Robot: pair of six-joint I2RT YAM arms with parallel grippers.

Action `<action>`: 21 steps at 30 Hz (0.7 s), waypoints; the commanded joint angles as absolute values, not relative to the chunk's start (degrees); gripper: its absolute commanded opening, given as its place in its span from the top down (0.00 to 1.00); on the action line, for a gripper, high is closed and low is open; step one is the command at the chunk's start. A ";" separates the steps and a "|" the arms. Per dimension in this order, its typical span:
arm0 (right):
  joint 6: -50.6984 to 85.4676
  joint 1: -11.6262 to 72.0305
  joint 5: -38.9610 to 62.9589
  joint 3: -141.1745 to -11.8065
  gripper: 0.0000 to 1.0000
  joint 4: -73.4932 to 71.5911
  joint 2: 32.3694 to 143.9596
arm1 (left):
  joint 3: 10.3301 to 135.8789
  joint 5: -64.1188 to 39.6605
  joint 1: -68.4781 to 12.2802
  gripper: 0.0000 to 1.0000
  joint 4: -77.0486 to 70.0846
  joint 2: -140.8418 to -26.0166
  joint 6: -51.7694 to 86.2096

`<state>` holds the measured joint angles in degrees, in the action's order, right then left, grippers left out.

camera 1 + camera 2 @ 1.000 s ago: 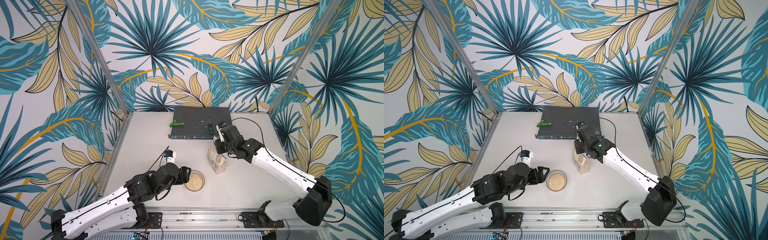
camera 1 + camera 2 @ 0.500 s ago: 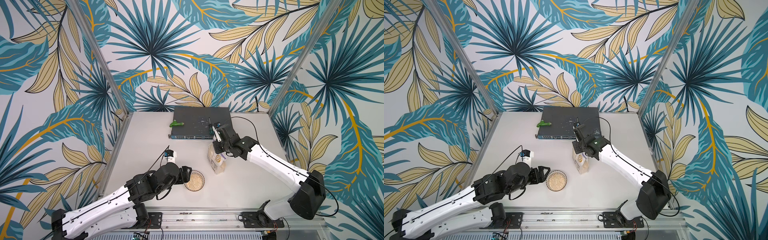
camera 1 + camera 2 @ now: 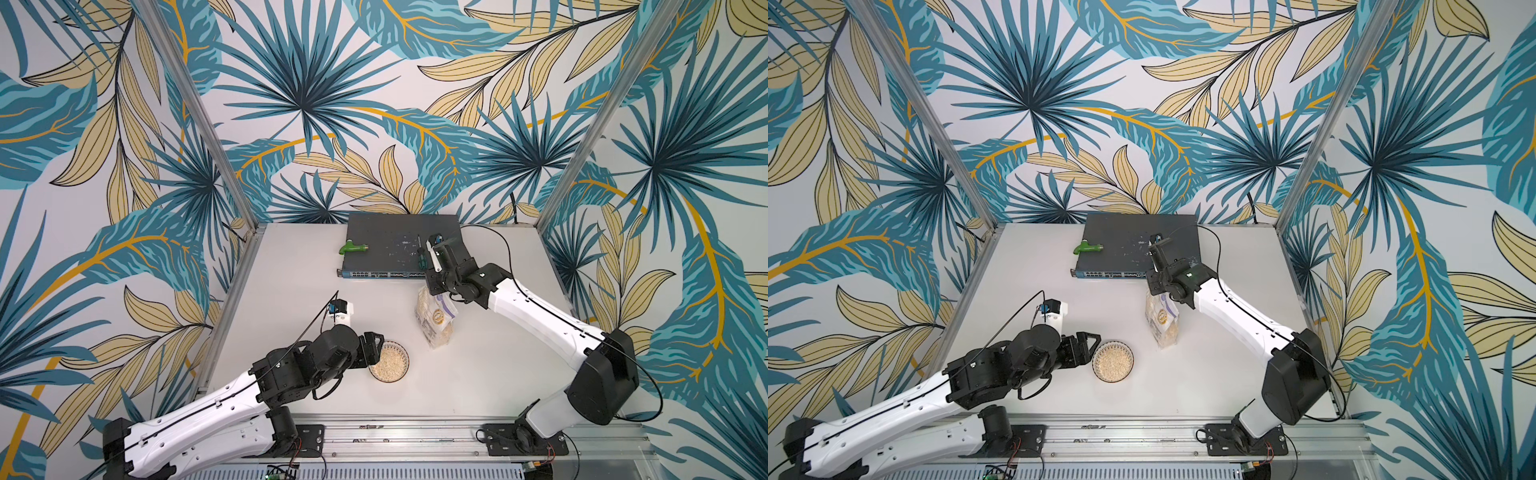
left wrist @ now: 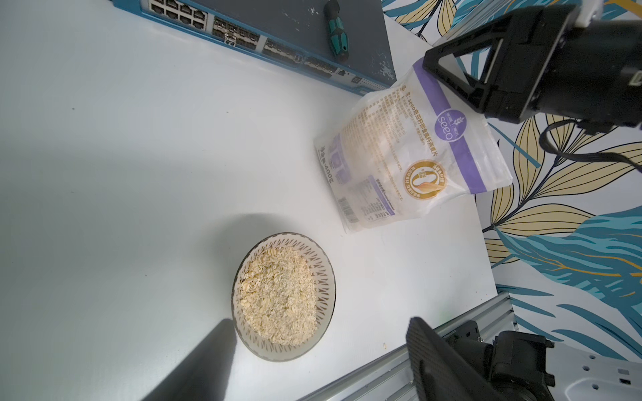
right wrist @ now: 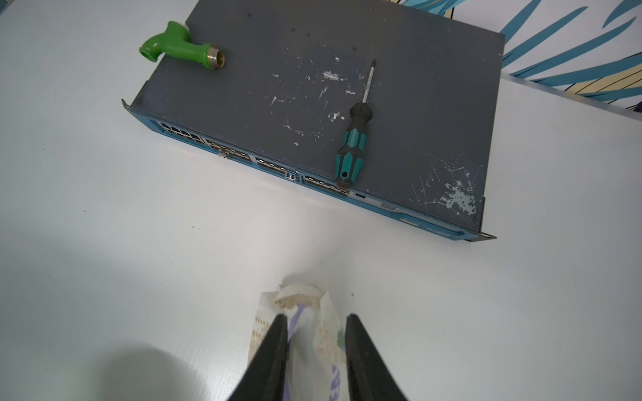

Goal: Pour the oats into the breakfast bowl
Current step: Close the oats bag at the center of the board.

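My right gripper is pinching just the far end of the pouch's top. It should open and pinch the near end of the top (image 4: pixel 499 180) before it leaves the pouch.
The breakfast bowl (image 3: pixel 389 360) (image 3: pixel 1113 360) (image 4: pixel 283 297) sits near the table's front, heaped with pale oats. A clear oats pouch (image 3: pixel 434 318) (image 3: pixel 1163 318) (image 4: pixel 410 156) with a purple band and gold seal stands upright behind and to the right of it. My right gripper (image 3: pixel 433 286) (image 3: pixel 1155 286) (image 5: pixel 316 317) hangs over the pouch's open top (image 5: pixel 300 302), its jaws apart on either side of the top, open. My left gripper (image 3: pixel 374 345) (image 3: pixel 1089 343) (image 4: pixel 319 323) hangs well above the table at the bowl's left side, open wide and holding nothing.
A dark network switch (image 3: pixel 399 245) (image 5: pixel 312 69) lies at the back of the table. On it are a green pipe fitting (image 3: pixel 353 248) (image 5: pixel 180 45) and a teal-handled screwdriver (image 4: pixel 335 31) (image 5: pixel 352 145). A metal rail (image 3: pixel 415 432) runs along the front edge.
The right arm's wrist has shifted slightly over the pouch's top. Pouch, bowl and left arm have stayed where they were.
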<state>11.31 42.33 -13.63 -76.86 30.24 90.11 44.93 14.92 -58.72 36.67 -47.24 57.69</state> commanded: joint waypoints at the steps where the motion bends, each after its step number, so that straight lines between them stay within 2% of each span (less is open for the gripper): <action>1: 10.40 42.01 -12.28 -77.57 0.69 29.83 91.19 | 44.96 14.68 -58.54 0.19 35.15 -46.83 56.63; 2: 10.37 42.01 -12.15 -77.58 0.79 29.56 91.27 | 44.87 14.68 -58.54 0.19 34.99 -46.84 56.61; 3: 10.69 42.01 -12.65 -77.54 0.99 29.39 91.28 | 44.83 14.68 -58.54 0.19 34.84 -46.81 56.48; 9: 11.99 42.01 -15.14 -76.95 1.00 27.46 86.98 | 44.52 15.58 -58.54 0.19 34.61 -46.56 55.64; 11: 12.60 42.02 -14.89 -77.99 0.60 30.18 86.10 | 44.12 16.15 -58.52 0.18 34.29 -46.23 55.45; 13: 13.08 42.01 -13.82 -76.51 0.38 31.19 83.78 | 43.46 16.92 -58.53 0.14 33.77 -45.51 55.40; 15: 13.74 42.01 -12.00 -73.47 0.34 31.17 80.66 | 42.81 17.94 -58.54 0.11 33.54 -44.58 55.23; 19: 16.07 42.16 -6.83 -67.12 0.33 32.07 75.11 | 43.61 19.40 -58.54 0.01 35.05 -43.29 52.76; 21: 17.03 42.53 -5.23 -64.61 0.33 32.45 73.54 | 44.58 19.59 -58.54 0.00 36.32 -43.37 51.71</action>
